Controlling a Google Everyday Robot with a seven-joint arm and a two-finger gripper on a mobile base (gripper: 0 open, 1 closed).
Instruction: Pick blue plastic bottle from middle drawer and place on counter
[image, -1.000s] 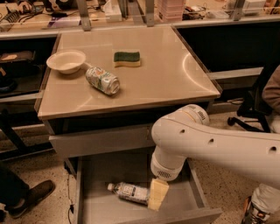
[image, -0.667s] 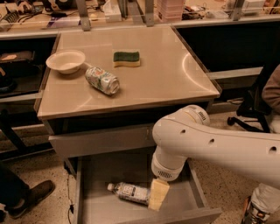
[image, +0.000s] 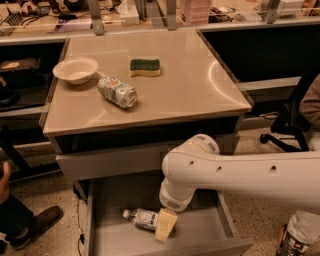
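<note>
The robot's gripper will close on the bottom half (image: 154, 222) of the blue plastic bottle and leave the bottle's white cap end free.
The blue plastic bottle (image: 141, 219) lies on its side in the open middle drawer (image: 200, 235), white cap pointing left. My gripper (image: 166, 226) hangs from the white arm (image: 240, 175), reaching down into the drawer. It covers the bottle's right end. I cannot tell whether it touches the bottle. The beige counter (image: 190, 95) sits above the drawer cabinet.
On the counter are a white bowl (image: 76, 69), a green-patterned soda can (image: 117, 92) lying on its side, and a green-and-yellow sponge (image: 145, 67). A person's shoe (image: 35, 225) is at the left on the floor, and an office chair (image: 290, 125) stands at the right.
The arm and gripper have shifted left and slightly down, so the gripper now overlaps the bottle's right end. The bottle has not moved.
</note>
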